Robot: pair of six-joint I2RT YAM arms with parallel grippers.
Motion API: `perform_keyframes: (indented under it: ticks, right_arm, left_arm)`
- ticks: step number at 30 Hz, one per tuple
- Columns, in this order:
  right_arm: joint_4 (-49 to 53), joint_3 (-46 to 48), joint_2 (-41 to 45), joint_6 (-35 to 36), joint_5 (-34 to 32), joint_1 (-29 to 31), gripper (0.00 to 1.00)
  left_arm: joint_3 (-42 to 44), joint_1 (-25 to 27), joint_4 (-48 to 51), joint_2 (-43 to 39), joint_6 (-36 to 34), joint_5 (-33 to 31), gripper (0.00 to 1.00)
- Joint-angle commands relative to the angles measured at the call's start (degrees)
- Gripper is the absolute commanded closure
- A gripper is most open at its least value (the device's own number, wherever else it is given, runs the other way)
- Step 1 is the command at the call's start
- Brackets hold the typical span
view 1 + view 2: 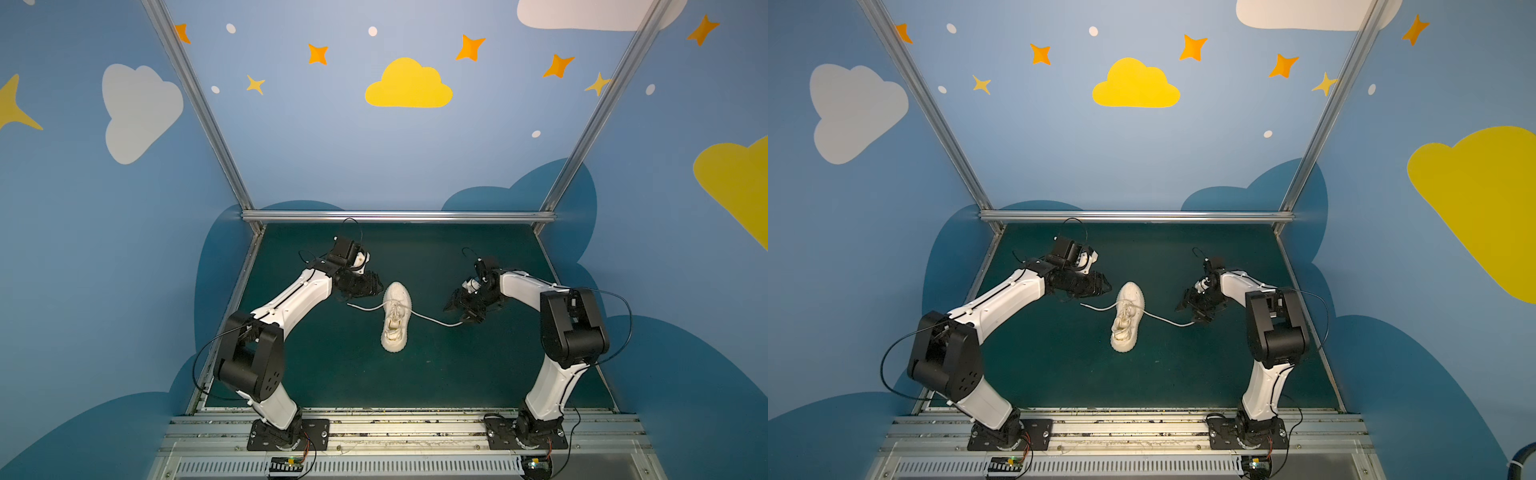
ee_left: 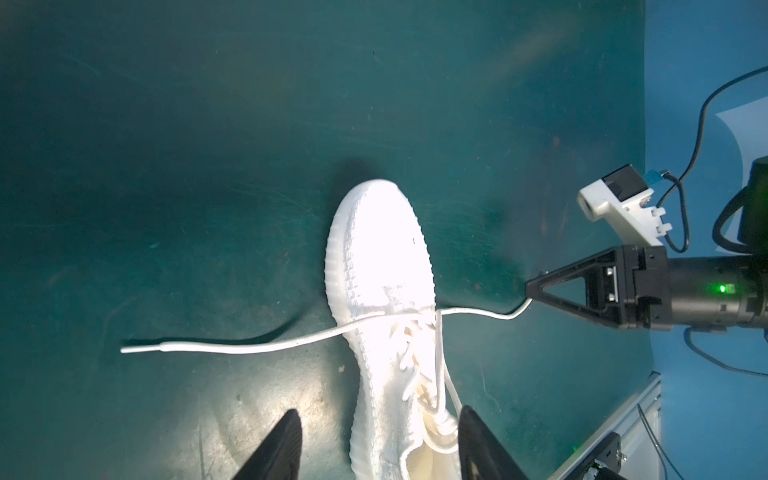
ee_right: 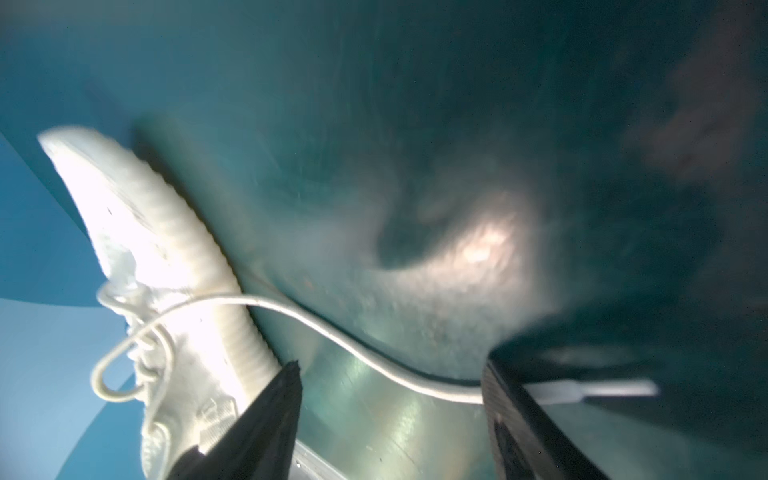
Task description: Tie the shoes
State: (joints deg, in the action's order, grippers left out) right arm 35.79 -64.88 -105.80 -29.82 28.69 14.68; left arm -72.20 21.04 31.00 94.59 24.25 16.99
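The shoe's lace will be gripped between my right gripper's fingers, just short of the lace's loose end (image 1: 459, 325) (image 3: 466, 394).
A cream knit shoe (image 1: 396, 318) (image 1: 1127, 318) lies mid-mat with its toe toward the back wall. Its laces are loose. One lace end (image 1: 351, 305) trails left and the other lace (image 1: 440, 322) runs right. My left gripper (image 1: 378, 286) (image 2: 380, 411) is open above the shoe (image 2: 382, 270); its fingers (image 2: 286, 436) show on either side of the collar and hold nothing. My right gripper (image 1: 460, 313) (image 3: 392, 365) is open low over the mat. The right lace (image 3: 332, 332) lies between its fingers, ungripped, and the tip pokes out past one finger (image 3: 511, 415).
A dark green mat (image 1: 332, 374) covers the floor. An aluminium rail (image 1: 399, 216) runs along the back, with blue painted walls on three sides. Both arm bases sit on the metal front rail (image 1: 399, 428).
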Motion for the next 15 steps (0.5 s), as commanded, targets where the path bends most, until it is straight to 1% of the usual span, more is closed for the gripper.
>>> perform_keyframes:
  ticks: [1, 5, 7, 9, 13, 14, 15]
  right_arm:
    - [2.76, 3.06, 1.61, -0.91, 1.61, 3.01, 0.31]
    - [-0.08, 4.71, 5.43, -1.86, 7.13, 6.71, 0.31]
    - [-1.67, 4.54, 7.56, -1.59, 7.18, 8.4, 0.3]
    - [-0.33, 3.15, 8.72, 0.38, 3.97, 9.7, 0.3]
    - [9.21, -1.47, 8.7, 8.55, -11.61, 11.58, 0.31]
    - [10.82, -2.03, 8.52, 10.8, -14.36, 11.91, 0.31]
    - [11.6, -2.22, 8.48, 14.63, -15.33, 12.13, 0.31]
  left_arm:
    - [0.11, -0.16, -0.92, -1.47, 0.26, 1.39, 0.4]
    - [-0.04, -0.12, -0.37, -1.73, 0.16, 1.24, 0.39]
    - [-0.04, -0.18, -0.33, -1.73, 0.14, 1.28, 0.39]
    - [-0.12, -0.21, -0.11, -1.61, 0.14, 0.99, 0.39]
    - [-0.57, -0.11, 0.07, -1.39, 0.26, 1.1, 0.39]
    - [-0.48, -0.11, 0.0, -1.37, 0.36, 1.37, 0.39]
    - [-0.53, -0.1, -0.02, -1.41, 0.4, 1.41, 0.39]
